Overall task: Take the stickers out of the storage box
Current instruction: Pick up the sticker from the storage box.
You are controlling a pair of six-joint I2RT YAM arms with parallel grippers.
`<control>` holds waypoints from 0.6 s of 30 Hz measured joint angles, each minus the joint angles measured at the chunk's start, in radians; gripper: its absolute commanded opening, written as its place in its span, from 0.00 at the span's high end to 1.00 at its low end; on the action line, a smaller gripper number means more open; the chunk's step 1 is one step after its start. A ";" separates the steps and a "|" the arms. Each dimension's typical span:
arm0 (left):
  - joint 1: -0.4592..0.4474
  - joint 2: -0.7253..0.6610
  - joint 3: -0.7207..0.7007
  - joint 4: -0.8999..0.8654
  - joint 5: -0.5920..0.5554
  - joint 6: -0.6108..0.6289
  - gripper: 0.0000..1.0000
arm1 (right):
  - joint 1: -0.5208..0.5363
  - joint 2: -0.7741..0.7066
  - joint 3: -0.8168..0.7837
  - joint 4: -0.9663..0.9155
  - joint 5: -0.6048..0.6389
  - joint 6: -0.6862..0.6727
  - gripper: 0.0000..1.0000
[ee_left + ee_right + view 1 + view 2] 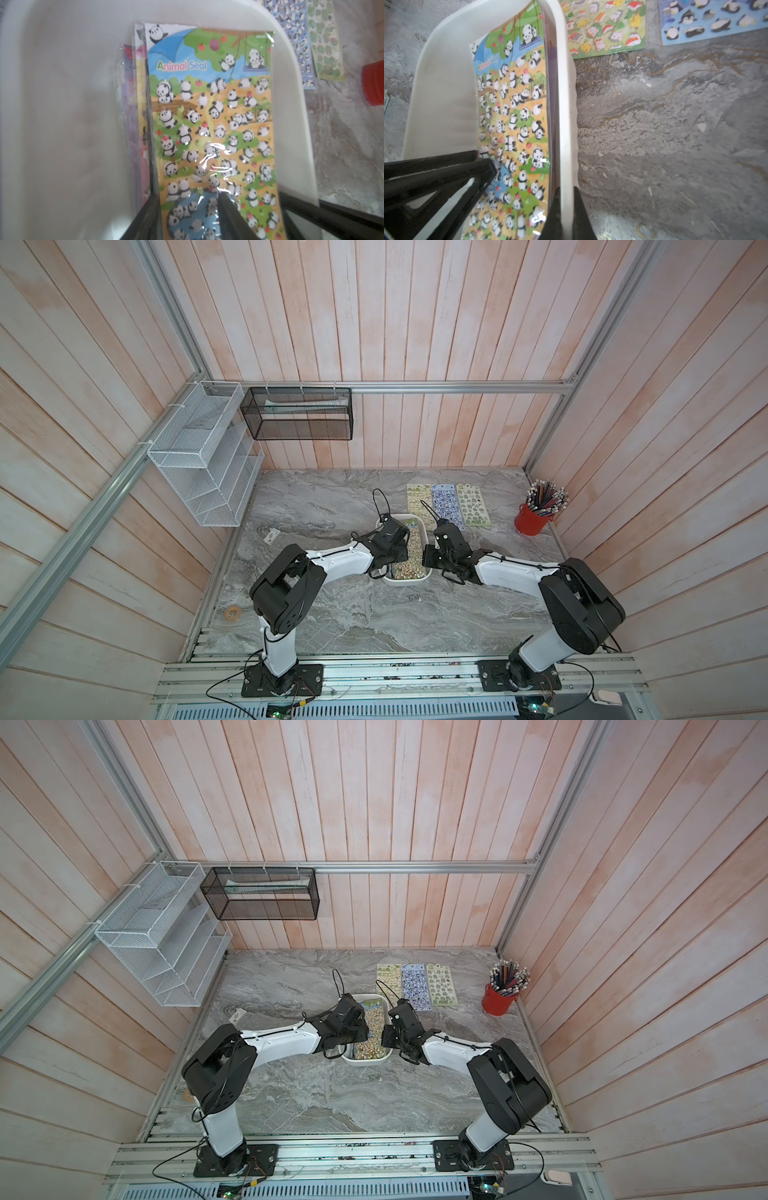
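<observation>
The robot's left gripper has one finger resting on the side of the panda sheet, so it should close and pinch the sheet's long edge [157, 180] before lifting the sheet from the box.
The white storage box [405, 580] stands mid-table. Inside it lie the stickers, with a panda sheet [207, 124] on top that leans toward the box's right wall. Purple and pink sheets [135, 104] show beneath it. My left gripper [188, 195] reaches into the box, jaws apart: one finger is at the panda sheet's edge, the other rests on its face. My right gripper [566, 189] is shut on the box's right wall [564, 104]. Three more sheets lie flat on the table behind the box: a yellow-green one [417, 499], a blue one [446, 506] and a green one [473, 506].
A red cup of pencils [534, 518] stands at the back right. A white wire rack [203, 464] and a black mesh basket [299, 414] hang on the walls at the back left. A small white tag [271, 536] and an orange ring [232, 612] lie left of the arms.
</observation>
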 measured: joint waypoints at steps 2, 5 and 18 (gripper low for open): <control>0.000 -0.021 -0.026 0.027 0.014 -0.006 0.54 | 0.000 0.004 0.002 0.001 -0.001 -0.001 1.00; 0.003 -0.060 -0.059 0.056 0.036 -0.014 0.56 | 0.000 0.010 0.005 0.003 -0.002 -0.001 1.00; 0.022 -0.159 -0.116 0.169 0.119 -0.047 0.63 | 0.000 0.036 0.024 0.014 -0.002 -0.001 1.00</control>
